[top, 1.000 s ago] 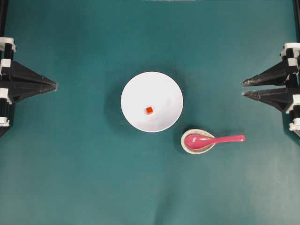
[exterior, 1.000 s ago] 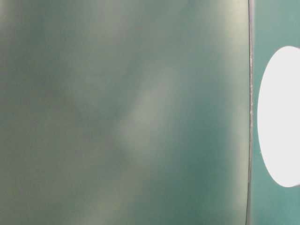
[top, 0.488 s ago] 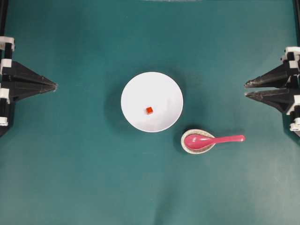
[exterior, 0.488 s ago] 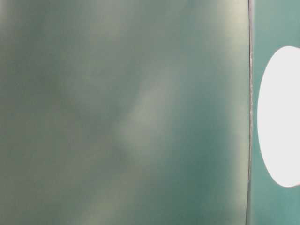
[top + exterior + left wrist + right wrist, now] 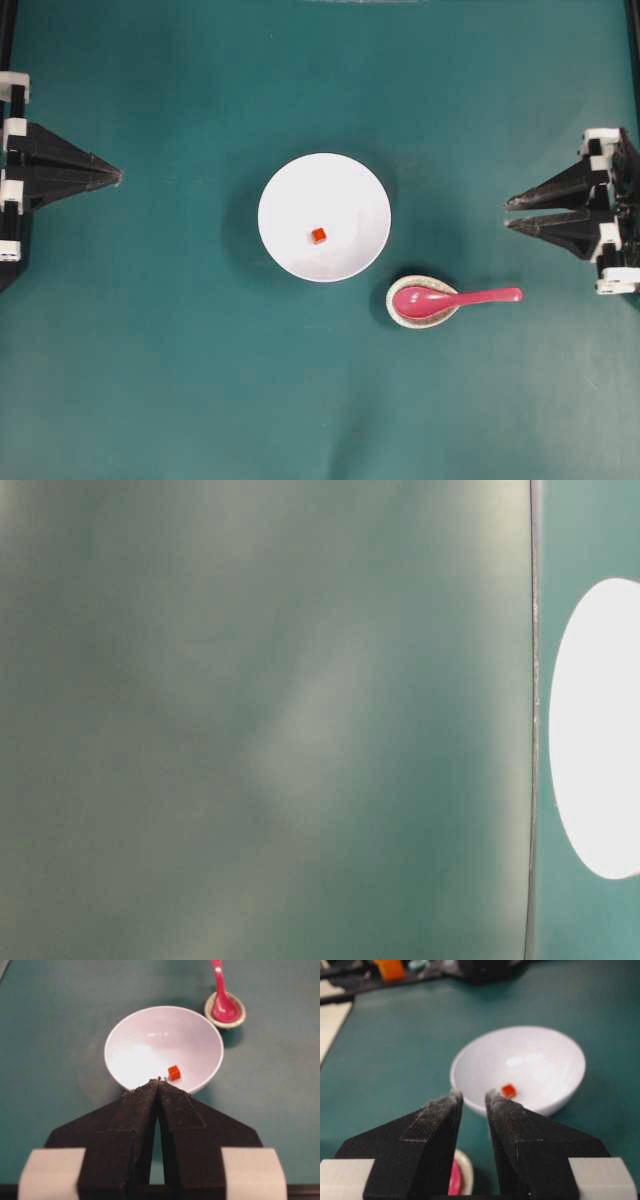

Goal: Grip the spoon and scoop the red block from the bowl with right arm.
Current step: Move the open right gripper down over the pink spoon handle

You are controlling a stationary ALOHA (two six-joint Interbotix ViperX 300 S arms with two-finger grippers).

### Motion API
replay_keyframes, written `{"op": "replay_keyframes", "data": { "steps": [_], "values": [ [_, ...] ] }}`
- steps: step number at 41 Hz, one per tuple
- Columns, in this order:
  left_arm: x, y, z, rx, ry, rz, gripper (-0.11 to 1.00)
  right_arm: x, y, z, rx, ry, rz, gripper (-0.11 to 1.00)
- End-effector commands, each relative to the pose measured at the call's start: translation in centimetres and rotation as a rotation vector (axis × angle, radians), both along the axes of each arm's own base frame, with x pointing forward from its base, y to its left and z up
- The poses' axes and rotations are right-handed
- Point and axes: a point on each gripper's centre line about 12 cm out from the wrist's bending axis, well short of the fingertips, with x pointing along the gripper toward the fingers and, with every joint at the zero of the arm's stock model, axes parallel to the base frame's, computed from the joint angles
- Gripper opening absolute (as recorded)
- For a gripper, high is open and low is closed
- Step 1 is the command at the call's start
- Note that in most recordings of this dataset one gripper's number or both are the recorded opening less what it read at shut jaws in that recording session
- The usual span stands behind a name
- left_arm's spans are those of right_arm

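I should close my right gripper on the middle of the handle (image 5: pixel 486 297) of the pink spoon, at a spot just outside the small speckled dish.
The white bowl (image 5: pixel 300 190) stands mid-table with the tiny red block (image 5: pixel 318 235) inside it; the block (image 5: pixel 174 1072) also shows in the left wrist view and the block (image 5: pixel 508 1091) in the right wrist view. The pink spoon (image 5: pixel 455 298) lies with its scoop in a small speckled dish (image 5: pixel 400 312), handle pointing right. My right gripper (image 5: pixel 508 214) is at the right edge, open and empty, above and right of the spoon handle. The left gripper (image 5: pixel 119 177) rests at the left edge, shut, holding nothing.
Green cloth covers the table (image 5: pixel 150 380). The table-level view is mostly a blurred green surface with the bowl's white side (image 5: pixel 600 730) at its right edge. Clutter lies beyond the far table edge (image 5: pixel 390 970) in the right wrist view.
My right gripper has shifted a little leftward and downward in the overhead view, nearer the spoon's handle. The left arm has shifted slightly toward the back; the bowl, block and spoon have stayed put.
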Motion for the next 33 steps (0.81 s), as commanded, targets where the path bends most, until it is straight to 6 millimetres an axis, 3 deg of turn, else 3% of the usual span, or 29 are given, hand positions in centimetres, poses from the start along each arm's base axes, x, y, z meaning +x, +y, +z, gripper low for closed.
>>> {"op": "replay_keyframes", "data": {
  "steps": [1, 9, 19, 33],
  "values": [
    [0.3, 0.1, 1.0, 0.001, -0.020, 0.006, 0.00, 0.5, 0.3, 0.1, 0.005, -0.008, 0.008, 0.36],
    [0.4, 0.2, 0.9, 0.001, -0.017, 0.008, 0.00, 1.1, 1.3, -0.8, -0.051, 0.045, 0.064, 0.40],
    [0.5, 0.2, 0.7, 0.001, -0.011, 0.008, 0.00, 2.2, 2.1, -1.3, -0.068, 0.197, 0.116, 0.60],
    [0.5, 0.3, 0.6, 0.000, -0.008, 0.012, 0.00, 2.8, 3.6, -4.0, -0.089, 0.213, 0.162, 0.61]
  ]
}}
